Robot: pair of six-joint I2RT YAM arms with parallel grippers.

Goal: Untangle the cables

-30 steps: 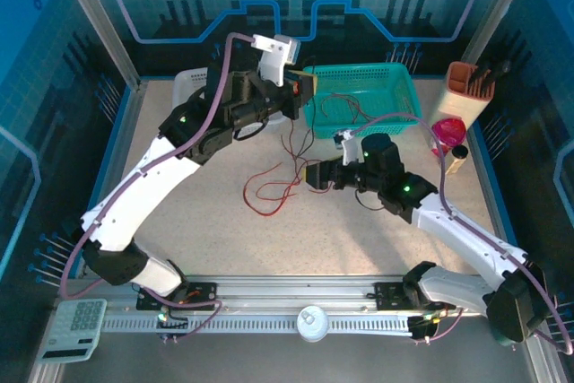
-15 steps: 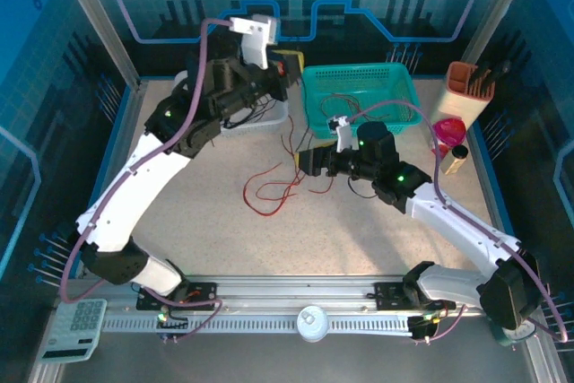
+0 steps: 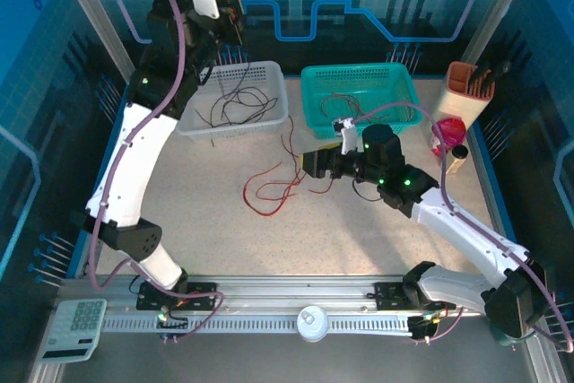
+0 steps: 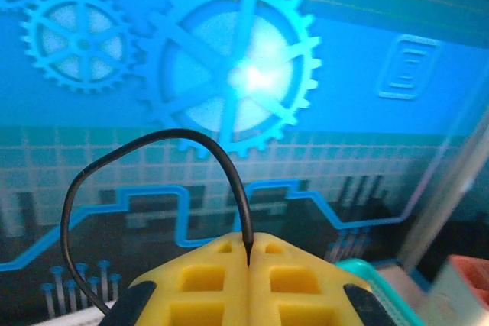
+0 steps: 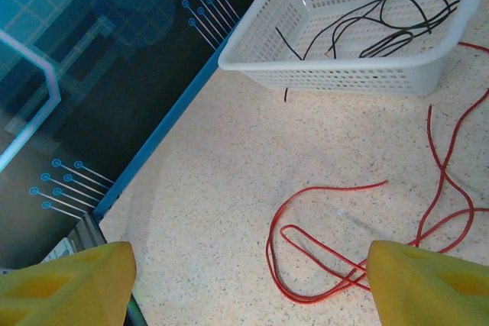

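The robot's left gripper will release the thin black cable on the curled black cables inside the white basket (image 3: 240, 100).
My left gripper (image 3: 235, 12) is raised high near the back wall, above the white basket (image 3: 235, 130). In the left wrist view, my left gripper (image 4: 248, 256) is shut on the end of a thin black cable (image 4: 153, 141), which arcs up and left from the yellow fingertips. More black cables (image 3: 238, 105) lie curled in the white basket (image 5: 336, 74). Red cables (image 3: 269, 190) loop loosely on the table. My right gripper (image 3: 309, 165) hovers just right of them. In the right wrist view, my right gripper (image 5: 248, 280) is open above the red cables (image 5: 321, 242) and holds nothing.
A teal basket (image 3: 408, 87) with red wires inside stands at the back right. Beyond it are a brown holder (image 3: 468, 87) and a pink object (image 3: 447, 132). A calculator (image 3: 76, 325) and a white round cap (image 3: 312, 322) lie by the front rail.
My left arm has swung up and back to the left with the black cable, uncovering the white basket. My right gripper has stayed near the red loops.
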